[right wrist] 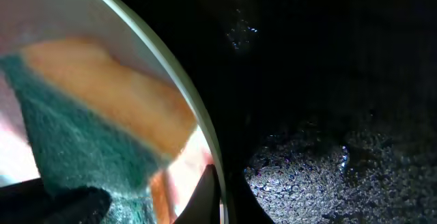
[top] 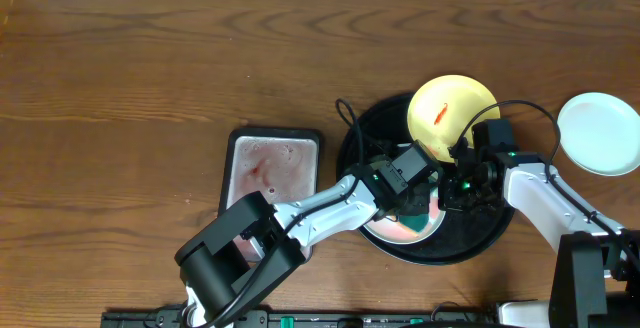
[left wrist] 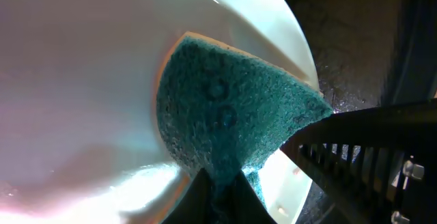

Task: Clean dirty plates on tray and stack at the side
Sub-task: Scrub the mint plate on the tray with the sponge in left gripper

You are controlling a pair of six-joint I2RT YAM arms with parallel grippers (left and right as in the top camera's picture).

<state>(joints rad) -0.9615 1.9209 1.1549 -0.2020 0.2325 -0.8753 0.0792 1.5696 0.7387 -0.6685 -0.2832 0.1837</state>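
The robot's left gripper should put the teal sponge down in the middle of the rectangular grey tray (top: 267, 204).
The black tray (top: 470, 243) holds a mint-white plate (top: 400, 230) with a red-orange smear at its front and a pale yellow plate (top: 450, 108) with an orange smear at its back. My left gripper (top: 415, 203) is shut on a teal sponge (left wrist: 225, 115) pressed flat on the mint-white plate (left wrist: 82, 80). My right gripper (top: 452, 186) is shut on that plate's rim (right wrist: 181, 94), one finger inside, one outside. The sponge (right wrist: 75, 142) also shows in the right wrist view. Another mint-white plate (top: 600, 133) lies on the wood at the far right.
A rectangular grey tray (top: 272, 173) with pinkish water sits left of the black tray, under my left arm. The black tray's floor (right wrist: 321, 169) is wet with droplets. Bare wood tabletop (top: 150, 98) lies to the left and back.
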